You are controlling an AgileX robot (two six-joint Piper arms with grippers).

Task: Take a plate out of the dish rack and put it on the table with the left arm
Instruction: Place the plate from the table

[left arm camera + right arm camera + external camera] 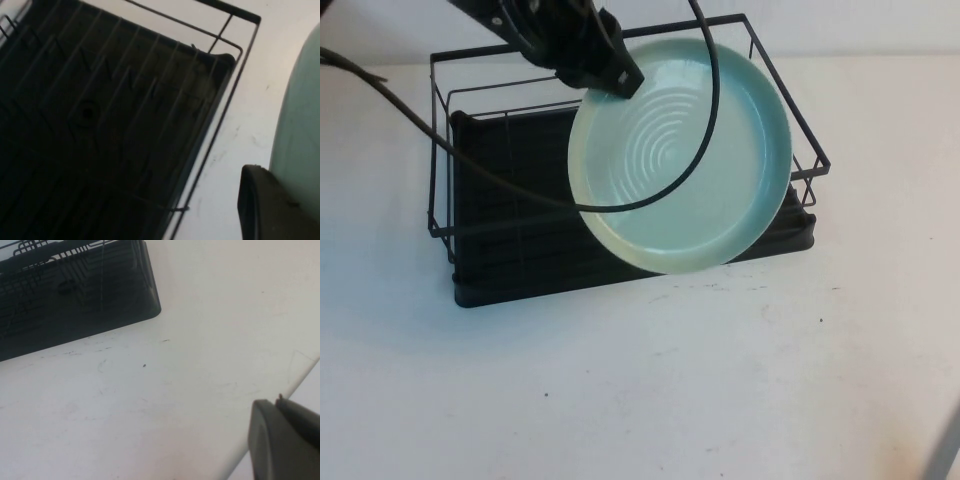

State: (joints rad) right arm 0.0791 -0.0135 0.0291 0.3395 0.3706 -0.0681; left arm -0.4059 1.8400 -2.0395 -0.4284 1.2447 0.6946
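My left gripper needs to set the pale mint-green plate down and let go of it on the bare white table (637, 387) just in front of the black dish rack.
My left gripper (617, 76) is shut on the upper left rim of the pale mint-green plate (695, 165) and holds it tilted in the air above the right half of the black wire dish rack (480, 200). The plate's ridged face is toward the high camera. A black cable hangs across it. In the left wrist view one dark finger (267, 202) lies against the plate (302, 125), with the rack's ribbed tray (100, 130) below. My right gripper (278, 402) is shut and empty, low over the white table (640, 380), away from the rack.
The rack (70, 290) has no other dishes in it that I can see. The white table stretches bare in front of and beside the rack. The table's edge (280, 400) runs close by my right gripper.
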